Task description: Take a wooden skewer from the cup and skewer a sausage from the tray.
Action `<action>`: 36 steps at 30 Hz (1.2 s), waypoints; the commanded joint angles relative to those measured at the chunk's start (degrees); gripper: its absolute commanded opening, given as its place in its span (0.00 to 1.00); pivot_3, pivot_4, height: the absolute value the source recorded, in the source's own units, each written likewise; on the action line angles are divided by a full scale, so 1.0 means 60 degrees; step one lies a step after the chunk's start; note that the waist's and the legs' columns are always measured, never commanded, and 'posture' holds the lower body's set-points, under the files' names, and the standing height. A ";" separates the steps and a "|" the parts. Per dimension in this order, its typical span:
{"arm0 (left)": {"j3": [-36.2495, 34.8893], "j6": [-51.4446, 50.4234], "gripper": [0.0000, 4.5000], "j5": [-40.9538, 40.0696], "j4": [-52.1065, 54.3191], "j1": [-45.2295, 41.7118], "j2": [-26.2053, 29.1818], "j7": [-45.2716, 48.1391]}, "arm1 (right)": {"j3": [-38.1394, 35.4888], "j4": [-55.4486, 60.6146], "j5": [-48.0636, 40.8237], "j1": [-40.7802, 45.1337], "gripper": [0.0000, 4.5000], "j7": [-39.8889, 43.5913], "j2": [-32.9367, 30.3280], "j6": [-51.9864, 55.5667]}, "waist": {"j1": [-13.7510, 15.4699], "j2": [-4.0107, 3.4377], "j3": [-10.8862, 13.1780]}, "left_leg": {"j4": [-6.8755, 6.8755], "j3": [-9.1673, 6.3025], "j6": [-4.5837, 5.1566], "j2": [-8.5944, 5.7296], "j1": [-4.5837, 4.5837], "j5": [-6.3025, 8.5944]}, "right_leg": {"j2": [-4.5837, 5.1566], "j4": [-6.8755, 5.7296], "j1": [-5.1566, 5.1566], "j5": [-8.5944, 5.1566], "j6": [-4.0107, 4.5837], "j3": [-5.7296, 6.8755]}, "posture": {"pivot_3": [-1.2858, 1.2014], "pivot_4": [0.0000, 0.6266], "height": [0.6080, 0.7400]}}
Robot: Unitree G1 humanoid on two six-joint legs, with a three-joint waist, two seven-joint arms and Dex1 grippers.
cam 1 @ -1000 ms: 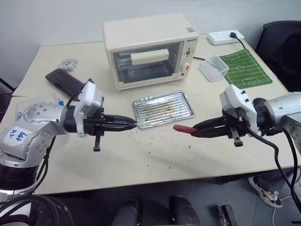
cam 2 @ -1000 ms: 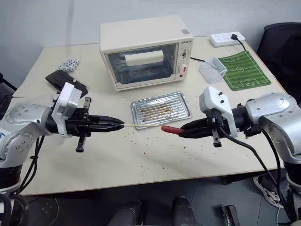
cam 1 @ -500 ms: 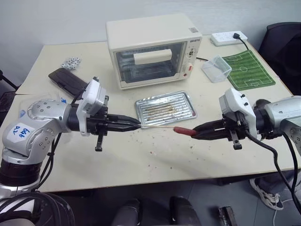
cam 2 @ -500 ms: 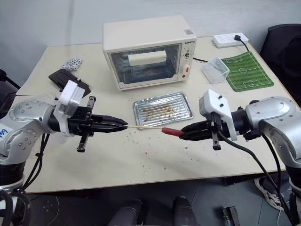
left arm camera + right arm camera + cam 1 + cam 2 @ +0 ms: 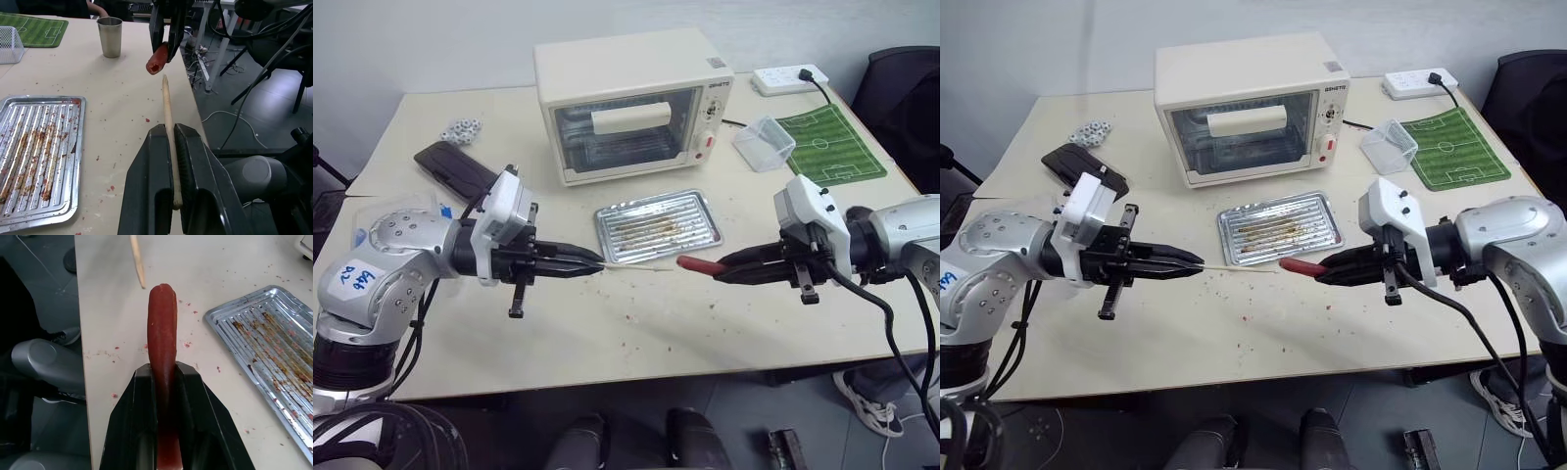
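Observation:
I need to release the sausage on the tip of the wooden skewer [image 5: 686, 269] [image 5: 162, 301] from my right gripper, above the table in front of the tray.
My left gripper [image 5: 592, 262] is shut on the wooden skewer [image 5: 626, 262], a thin pale stick that points level toward my right gripper. My right gripper [image 5: 720, 269] is shut on the glossy red sausage [image 5: 693, 262], whose free end faces the skewer's tip. In the left wrist view the skewer [image 5: 167, 112] ends just short of the sausage [image 5: 157, 58] and slightly beside it. Both are held above the table in front of the stained ribbed tray [image 5: 656, 225], which lies with no sausage in it. The steel cup [image 5: 109, 36] stands on the table beyond the sausage.
A cream toaster oven [image 5: 626, 103] stands behind the tray. To its right are a clear plastic tub [image 5: 759, 142], a green football-field mat [image 5: 830, 142] and a power strip [image 5: 790, 76]. A black object [image 5: 455, 168] lies at the left. Red crumbs dot the table.
The camera view has shifted a little. Both grippers keep their grips and stay about where they were, with the skewer tip still close to the sausage's end.

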State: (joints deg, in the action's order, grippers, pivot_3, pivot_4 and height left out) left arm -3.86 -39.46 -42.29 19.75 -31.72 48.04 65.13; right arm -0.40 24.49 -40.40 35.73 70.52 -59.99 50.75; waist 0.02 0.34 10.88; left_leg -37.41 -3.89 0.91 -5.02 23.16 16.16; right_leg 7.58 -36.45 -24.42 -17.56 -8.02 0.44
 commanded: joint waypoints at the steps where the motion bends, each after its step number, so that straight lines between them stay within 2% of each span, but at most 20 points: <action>1: -0.0102 0.0182 0.00 0.0034 0.0069 -0.0176 -0.0012 -0.0033 | -0.0403 0.0411 -0.0398 0.0142 0.04 -0.0099 -0.0109 0.0134 | -0.0002 0.0000 0.0000 | 0.0000 0.0000 0.0000 0.0000 0.0000 0.0000 | 0.0000 0.0000 0.0000 0.0000 0.0000 0.0000 | 0.52 0.24 1.00; 18: 0.0123 0.0303 0.00 0.0213 -0.0109 -0.0541 -0.0181 0.0114 | -0.0507 0.0826 -0.0881 -0.0155 0.04 -0.0478 -0.0179 0.0288 | 0.0000 0.0000 0.0000 | -0.0009 0.0000 0.0000 -0.0001 0.0000 0.0000 | -0.0001 -0.0006 0.0001 0.0000 0.0000 0.0000 | 0.52 0.24 1.00; 29: 0.0802 0.0511 0.00 0.0479 -0.0039 -0.0659 -0.0673 0.0293 | -0.0034 0.1162 -0.1050 0.0714 0.04 -0.0686 0.0244 0.0236 | 0.0004 0.0000 0.0000 | -0.0018 0.0000 0.0002 0.0000 0.0001 0.0002 | -0.0002 -0.0009 0.0003 0.0000 0.0000 0.0002 | 0.52 0.24 1.00; 35: 0.0880 0.0732 0.00 0.0737 -0.0271 -0.0671 -0.0734 0.0392 | -0.0028 0.1254 -0.1156 0.0730 0.04 -0.0640 0.0271 0.0399 | 0.0007 0.0001 0.0000 | -0.0027 -0.0002 0.0006 -0.0002 0.0002 0.0004 | -0.0001 -0.0010 0.0008 0.0000 0.0000 0.0004 | 0.52 0.24 1.00; 36: 0.0835 0.0759 0.00 0.0781 -0.0300 -0.0617 -0.0711 0.0367 | -0.0078 0.1193 -0.1198 0.0716 0.20 -0.0672 0.0275 0.0459 | 0.0003 0.0001 0.0000 | -0.0028 -0.0001 0.0007 -0.0001 0.0002 0.0005 | -0.0002 -0.0010 0.0008 0.0000 0.0000 0.0004 | 0.52 0.24 1.00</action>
State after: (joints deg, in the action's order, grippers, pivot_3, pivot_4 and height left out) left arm 0.65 -35.69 -38.52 17.35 -35.49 43.74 67.47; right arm 0.82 28.97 -44.85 38.57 66.19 -58.94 53.94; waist 0.04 0.34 10.88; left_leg -37.57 -3.90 0.95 -5.03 23.18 16.19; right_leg 7.57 -36.51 -24.37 -17.56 -8.02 0.46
